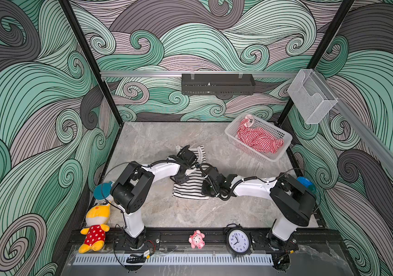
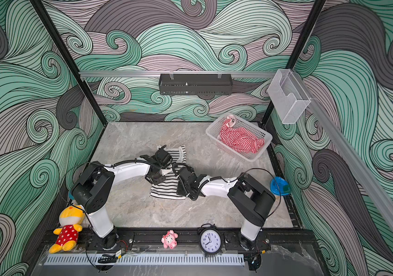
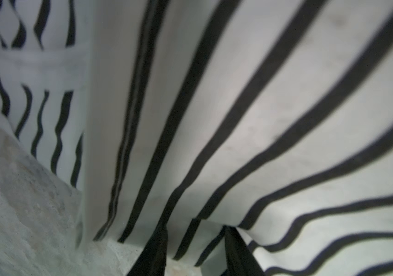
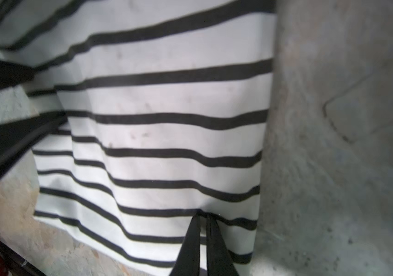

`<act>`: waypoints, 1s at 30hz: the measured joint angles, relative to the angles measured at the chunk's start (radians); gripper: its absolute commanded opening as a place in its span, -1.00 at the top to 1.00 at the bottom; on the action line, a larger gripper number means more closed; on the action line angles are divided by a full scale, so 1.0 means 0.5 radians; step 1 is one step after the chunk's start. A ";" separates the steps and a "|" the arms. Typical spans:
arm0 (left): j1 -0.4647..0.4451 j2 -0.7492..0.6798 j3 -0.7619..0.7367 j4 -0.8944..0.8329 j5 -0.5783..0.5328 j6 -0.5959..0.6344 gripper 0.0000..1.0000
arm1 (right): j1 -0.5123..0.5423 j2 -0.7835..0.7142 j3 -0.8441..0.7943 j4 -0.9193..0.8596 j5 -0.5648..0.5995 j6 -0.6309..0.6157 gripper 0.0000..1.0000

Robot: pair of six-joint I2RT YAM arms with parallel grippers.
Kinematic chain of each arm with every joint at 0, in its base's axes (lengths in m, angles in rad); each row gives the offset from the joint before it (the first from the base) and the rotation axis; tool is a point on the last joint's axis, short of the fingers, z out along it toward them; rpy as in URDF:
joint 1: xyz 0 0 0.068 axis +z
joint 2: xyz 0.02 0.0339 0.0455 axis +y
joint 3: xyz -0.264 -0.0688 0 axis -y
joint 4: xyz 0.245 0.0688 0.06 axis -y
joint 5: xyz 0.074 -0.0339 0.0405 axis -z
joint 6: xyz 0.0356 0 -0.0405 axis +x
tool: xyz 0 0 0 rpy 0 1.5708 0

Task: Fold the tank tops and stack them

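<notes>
My right gripper is pinching the striped cloth of the black-and-white tank top inside its side edge, so next I open it and take the hem corner [image 4: 246, 263] before folding.
The black-and-white tank top [image 1: 188, 188] [image 2: 166, 188] lies partly folded at the table's centre, with both arms over it. My left gripper [image 1: 180, 178] [image 3: 195, 227] is at its left side. Its jaws stand a little apart with a bunched fold of the striped cloth [image 3: 238, 119] between them, and the cloth rises over the fingertips. My right gripper [image 1: 205, 190] [image 4: 204, 213] is at the right side, pinched shut on the striped cloth [image 4: 166, 95] near its edge. The red-and-white tank top [image 1: 260, 139] [image 2: 240, 139] lies crumpled in a white basket [image 1: 285, 148] at the back right.
A yellow plush toy in a red polka-dot outfit [image 1: 93, 229], a pink toy [image 1: 196, 239] and a black alarm clock [image 1: 237, 241] sit along the front rail. A blue dish [image 1: 306, 185] sits at the right edge. A black rack [image 1: 218, 83] and a clear holder [image 1: 311, 95] hang on the walls.
</notes>
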 measured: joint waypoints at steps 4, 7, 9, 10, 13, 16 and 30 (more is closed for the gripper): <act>0.004 0.017 0.031 -0.024 0.050 0.006 0.21 | 0.089 -0.076 -0.066 -0.049 0.058 0.091 0.75; 0.005 -0.036 -0.017 -0.057 0.131 0.020 0.21 | 0.121 -0.146 -0.123 -0.089 0.085 0.146 0.73; 0.005 -0.122 -0.098 -0.105 0.184 0.038 0.21 | 0.143 -0.195 -0.162 -0.145 0.098 0.178 0.68; 0.005 -0.178 -0.144 -0.130 0.213 0.043 0.21 | 0.156 -0.214 -0.172 -0.175 0.101 0.189 0.63; 0.005 -0.352 -0.257 -0.208 0.271 0.048 0.19 | 0.198 -0.265 -0.177 -0.253 0.105 0.210 0.36; 0.005 -0.520 -0.318 -0.236 0.282 0.037 0.16 | 0.224 -0.353 -0.177 -0.322 0.111 0.216 0.11; -0.002 -0.927 -0.621 -0.121 0.316 0.076 0.12 | 0.224 -0.417 -0.388 -0.022 0.054 0.443 0.19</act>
